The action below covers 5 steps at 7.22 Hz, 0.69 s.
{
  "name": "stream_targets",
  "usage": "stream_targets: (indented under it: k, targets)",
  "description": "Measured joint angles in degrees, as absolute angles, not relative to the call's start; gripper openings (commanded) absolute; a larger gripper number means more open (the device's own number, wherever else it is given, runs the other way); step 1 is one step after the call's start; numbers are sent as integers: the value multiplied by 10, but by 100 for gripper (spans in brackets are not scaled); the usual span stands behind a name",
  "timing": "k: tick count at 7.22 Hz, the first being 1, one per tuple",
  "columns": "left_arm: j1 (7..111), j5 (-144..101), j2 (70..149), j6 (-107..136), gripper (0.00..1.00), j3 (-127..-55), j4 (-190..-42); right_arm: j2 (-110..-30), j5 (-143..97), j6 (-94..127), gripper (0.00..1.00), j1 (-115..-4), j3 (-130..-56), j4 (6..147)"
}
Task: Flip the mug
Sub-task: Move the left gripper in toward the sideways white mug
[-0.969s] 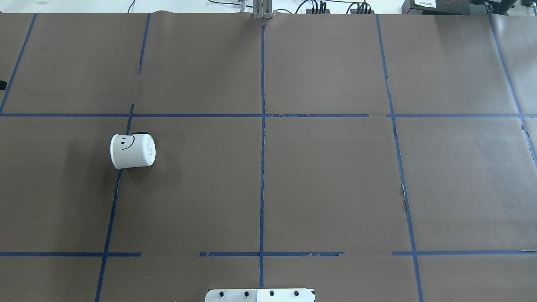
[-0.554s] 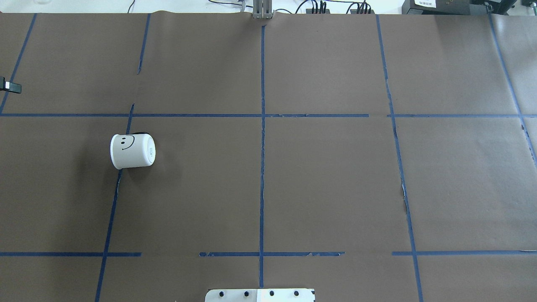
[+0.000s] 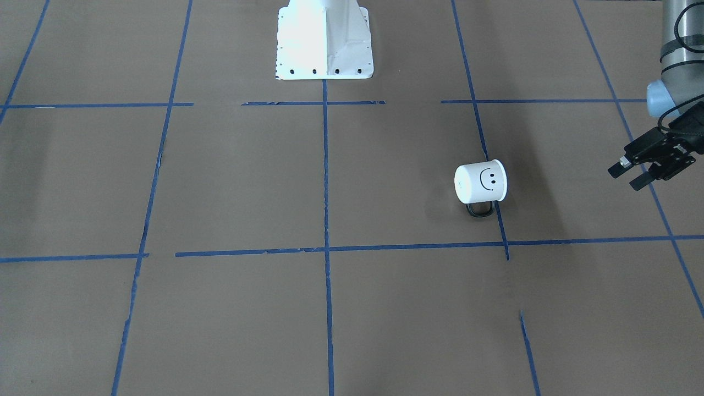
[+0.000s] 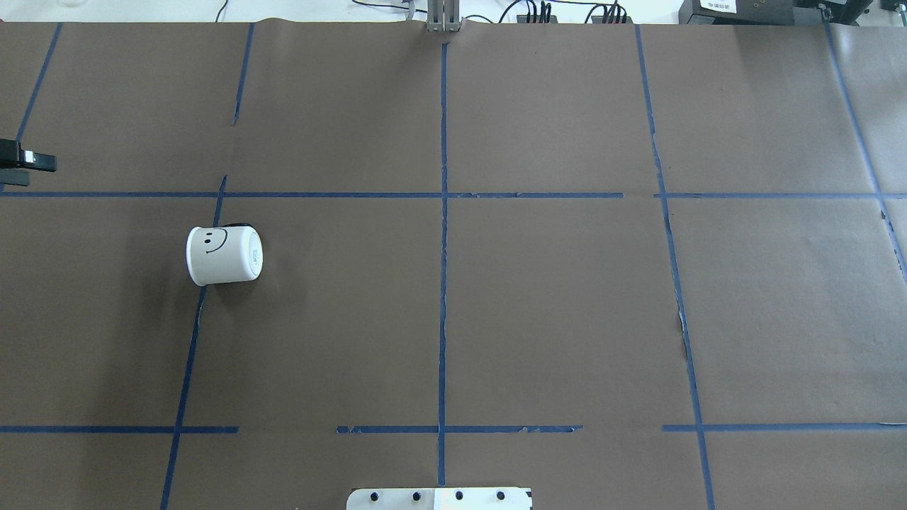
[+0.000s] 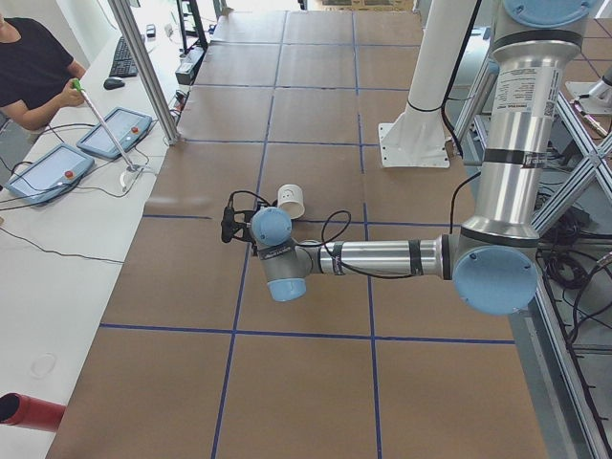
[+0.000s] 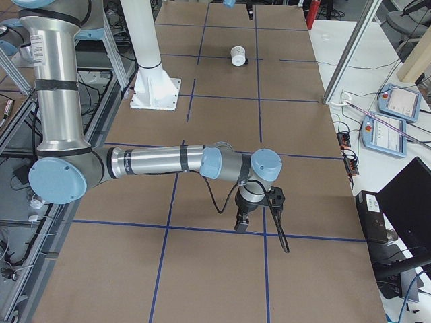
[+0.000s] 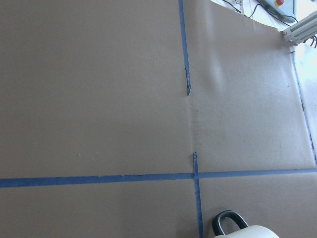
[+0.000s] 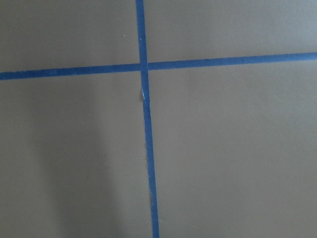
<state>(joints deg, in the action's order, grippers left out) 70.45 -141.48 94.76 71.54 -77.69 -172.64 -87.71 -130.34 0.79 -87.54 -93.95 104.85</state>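
The robot's left gripper should next go to the white mug's open end and close on the mug's rim (image 3: 499,165), opposite the black handle.
The white mug (image 4: 224,255) with a black smiley seems to lie on its side on the brown paper, left of the middle, with a flat white end toward the table's middle. In the front view (image 3: 480,182) its black handle (image 3: 479,210) lies on the paper on the side away from the robot. My left gripper (image 4: 39,171) is at the left edge, open and empty, well apart from the mug; it also shows in the front view (image 3: 627,177). The left wrist view shows the handle (image 7: 225,223). My right gripper (image 6: 241,225) shows only in the right side view; I cannot tell its state.
Blue tape lines (image 4: 443,212) divide the brown paper. The white robot base plate (image 4: 439,498) is at the near edge. Cables and boxes (image 4: 567,10) line the far edge. An operator (image 5: 29,57) sits beside control pendants past the table's far side.
My left gripper has come further into the overhead view from the left edge, toward the right and a little nearer the robot. The mug has not moved.
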Motion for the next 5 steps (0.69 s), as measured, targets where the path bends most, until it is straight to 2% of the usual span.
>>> stream_targets:
  k: [5]
  targets:
    - [571,-1235,947,921,100,-760,-1931,-877,-1303,8,100,-875,-940,1049]
